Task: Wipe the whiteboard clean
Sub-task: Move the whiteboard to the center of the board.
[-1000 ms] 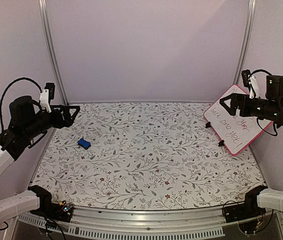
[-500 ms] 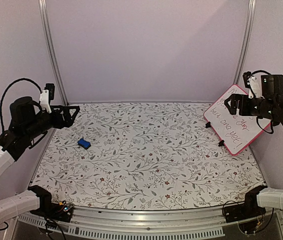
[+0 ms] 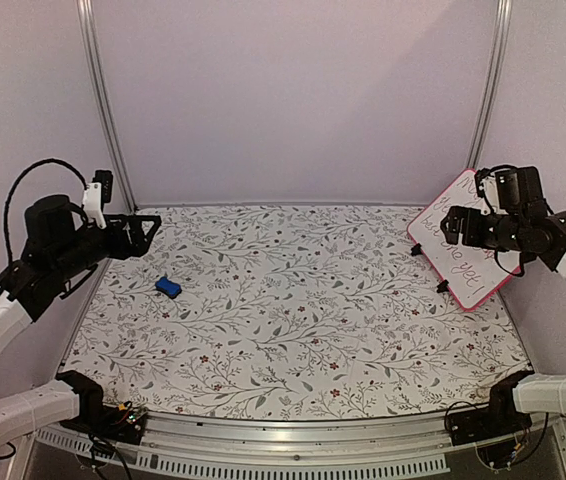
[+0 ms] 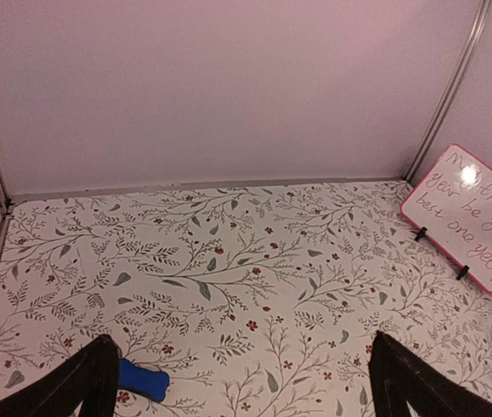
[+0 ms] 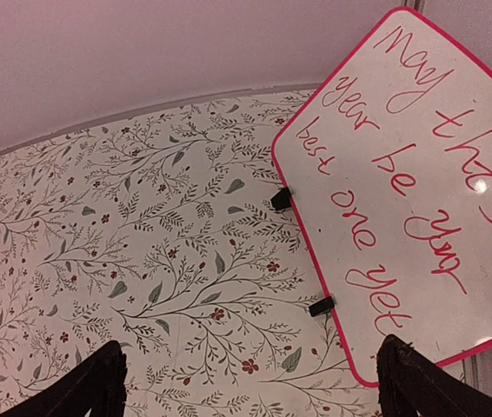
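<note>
The whiteboard's near black foot (image 3: 443, 286) (image 5: 322, 306), just below the word "yet", is the next place my right gripper should go to and close.
The whiteboard (image 3: 466, 272) has a pink-red frame and two black feet, and leans at the table's far right edge with red handwriting on it. It also shows in the left wrist view (image 4: 468, 213) and the right wrist view (image 5: 402, 165). A small blue eraser block (image 3: 168, 287) lies on the floral table at the left, and it also shows by my left finger in the left wrist view (image 4: 142, 380). My left gripper (image 3: 148, 226) is open and empty, held in the air above the eraser. My right gripper (image 3: 450, 222) is open and empty, held in front of the board's upper part.
The floral tablecloth (image 3: 303, 300) covers the table. Metal posts (image 3: 103, 100) stand at the back corners against plain walls. A rail (image 3: 283, 440) runs along the near edge with both arm bases on it.
My right gripper has moved a little left and down in front of the whiteboard, and its wrist has turned. My left arm has barely moved.
</note>
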